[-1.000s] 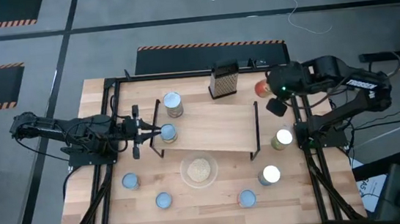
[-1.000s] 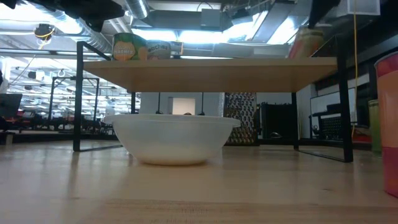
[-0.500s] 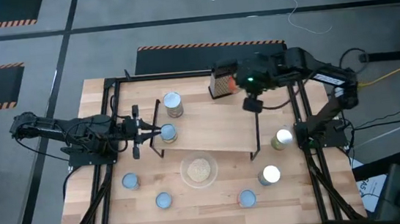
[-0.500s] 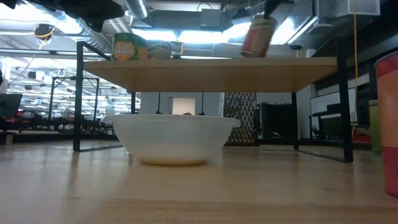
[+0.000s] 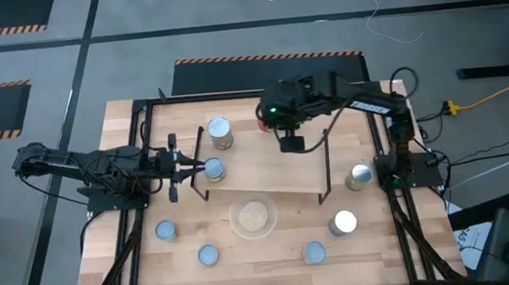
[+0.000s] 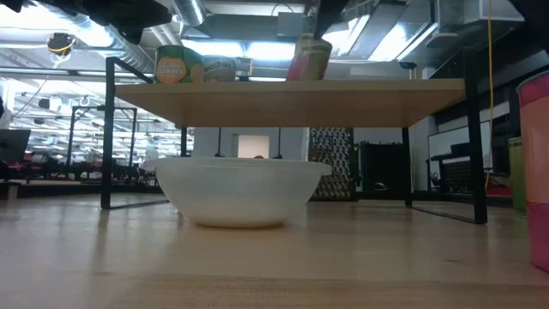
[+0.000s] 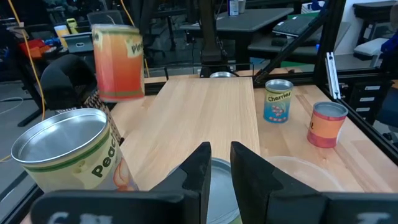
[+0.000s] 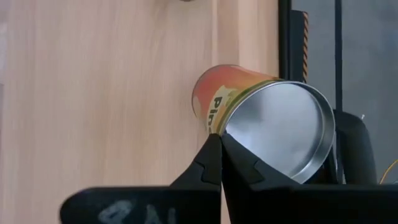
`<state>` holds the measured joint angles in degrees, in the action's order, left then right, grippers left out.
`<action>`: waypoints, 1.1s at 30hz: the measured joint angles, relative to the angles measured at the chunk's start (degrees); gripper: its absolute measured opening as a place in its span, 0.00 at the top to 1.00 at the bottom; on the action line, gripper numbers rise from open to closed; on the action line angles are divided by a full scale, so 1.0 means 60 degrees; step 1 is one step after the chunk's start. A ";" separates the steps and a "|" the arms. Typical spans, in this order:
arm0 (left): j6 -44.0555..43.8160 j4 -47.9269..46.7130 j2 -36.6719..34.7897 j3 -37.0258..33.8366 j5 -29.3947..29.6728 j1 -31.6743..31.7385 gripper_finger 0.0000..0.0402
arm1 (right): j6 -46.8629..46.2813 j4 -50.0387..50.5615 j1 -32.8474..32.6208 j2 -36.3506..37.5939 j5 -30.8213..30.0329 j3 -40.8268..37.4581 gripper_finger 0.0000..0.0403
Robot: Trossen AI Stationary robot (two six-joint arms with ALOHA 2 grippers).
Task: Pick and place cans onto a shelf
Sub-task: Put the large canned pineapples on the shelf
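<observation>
I will release the red-orange can from my right gripper on the shelf board [image 5: 249, 145] just beside the far can.
The shelf [image 5: 266, 165] is a light-wood board on a black frame; it also shows in the low view [image 6: 292, 90]. Two cans stand on its left part, a far one [image 5: 220, 132] and a near one [image 5: 212, 170]. My right gripper [image 5: 271, 122] is over the shelf's far part, shut on a red-orange can [image 8: 249, 106], which also shows in the low view [image 6: 309, 57] and the left wrist view [image 7: 118, 62]. My left gripper [image 7: 219, 158] is at the shelf's left edge, its fingers a narrow gap apart just above the near can [image 7: 217, 186], holding nothing. My right gripper pinches the rim of the red-orange can's silver top end [image 8: 225, 129] between its two fingers. The fingers come from above, pointing down. The can hangs tilted below them over the shelf board; whether its lower end [image 6: 300, 77] touches the board, I cannot tell.
A white dish [image 5: 253, 216] with beige contents stands in front of the shelf. Several cans stand on the tabletop: three with blue-grey tops near the front edge [image 5: 208, 254] and two with shiny tops [image 5: 344, 221] to the right. The box grater is mostly hidden under my right arm.
My right gripper has carried the red-orange can from beyond the shelf's far right corner toward the table's left, and it is now over the shelf's far middle. The can has stayed in the hold, tilted.
</observation>
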<state>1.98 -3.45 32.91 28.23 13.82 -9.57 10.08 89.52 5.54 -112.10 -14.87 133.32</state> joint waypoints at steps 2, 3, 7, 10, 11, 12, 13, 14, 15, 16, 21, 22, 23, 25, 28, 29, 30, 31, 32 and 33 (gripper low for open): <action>0.0000 -0.0029 0.0000 0.0000 0.0000 0.0002 0.86 | 0.0323 -0.0036 0.0004 -0.0201 -0.0002 0.0032 1.00; 0.0000 -0.0043 0.0002 0.0000 0.0000 0.0000 0.86 | 0.0405 -0.0043 0.0004 -0.0283 0.0003 0.0032 1.00; 0.0000 -0.0071 0.0004 0.0000 0.0000 -0.0001 0.86 | 0.0417 -0.0119 0.0004 -0.0558 0.0018 0.0036 1.00; 0.0000 -0.0075 0.0004 0.0000 0.0000 0.0000 0.86 | 0.0439 -0.0286 0.0004 -0.0603 0.0467 0.0036 1.00; 0.0000 -0.0075 0.0003 0.0000 0.0000 -0.0002 0.86 | 0.0439 -0.0364 0.0004 -0.0603 0.0711 0.0039 1.00; 0.0000 -0.0075 0.0004 0.0000 0.0000 -0.0002 0.86 | 0.0441 -0.0455 0.0004 -0.0603 0.0915 0.0039 1.00; 0.0000 -0.0075 0.0004 0.0000 0.0000 -0.0001 0.86 | 0.0440 -0.0583 0.0004 -0.0603 0.1120 0.0039 1.00; 0.0000 -0.0075 0.0004 0.0000 0.0000 -0.0001 0.86 | 0.0440 -0.0684 0.0004 -0.0603 0.1288 0.0039 1.00; 0.0000 -0.0075 0.0001 0.0000 0.0000 -0.0002 0.86 | 0.0439 -0.0749 0.0004 -0.0603 0.1454 0.0039 1.00; 0.0000 -0.0075 0.0000 0.0000 0.0000 0.0002 0.86 | 0.0439 -0.0815 0.0004 -0.0603 0.1608 0.0039 1.00; 0.0000 -0.0075 0.0000 0.0000 0.0000 0.0002 0.86 | 0.0439 -0.1198 0.0000 -0.0603 0.2227 0.0039 1.00; 0.0000 -0.0075 0.0002 0.0000 0.0000 0.0002 0.86 | 0.0439 -0.1290 0.0000 -0.0603 0.2264 0.0039 1.00; 0.0000 -0.0075 0.0000 0.0000 0.0000 0.0000 0.86 | 0.0439 -0.1353 0.0000 -0.0603 0.2256 0.0039 1.00; 0.0000 -0.0075 0.0001 0.0000 0.0000 0.0001 0.86 | 0.0439 -0.1338 0.0000 -0.0603 0.2260 0.0039 1.00; 0.0000 -0.0075 0.0001 0.0000 0.0000 0.0001 0.86 | 0.0421 -0.1358 -0.0016 -0.0629 0.2262 0.0039 1.00; 0.0000 -0.0075 0.0000 0.0000 0.0000 -0.0001 0.86 | 0.0410 -0.1378 -0.0021 -0.0647 0.2262 0.0039 1.00; 0.0000 -0.0075 0.0004 0.0000 0.0000 -0.0001 0.86 | 0.0410 -0.1374 -0.0022 -0.0663 0.2259 0.0039 1.00; 0.0000 -0.0075 0.0000 0.0000 0.0000 0.0002 0.86 | 0.0410 -0.1371 -0.0025 -0.0669 0.2262 0.0039 1.00; 0.0000 -0.0075 0.0000 0.0000 0.0000 -0.0001 0.86 | 0.0410 -0.1375 -0.0025 -0.0669 0.2262 0.0039 1.00; 0.0000 -0.0075 0.0001 0.0000 0.0000 0.0002 0.86 | 0.0410 -0.1375 -0.0025 -0.0688 0.2262 0.0039 1.00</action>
<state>1.98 -3.90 32.91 28.23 13.82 -9.56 12.53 81.28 5.39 -116.23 -1.30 133.56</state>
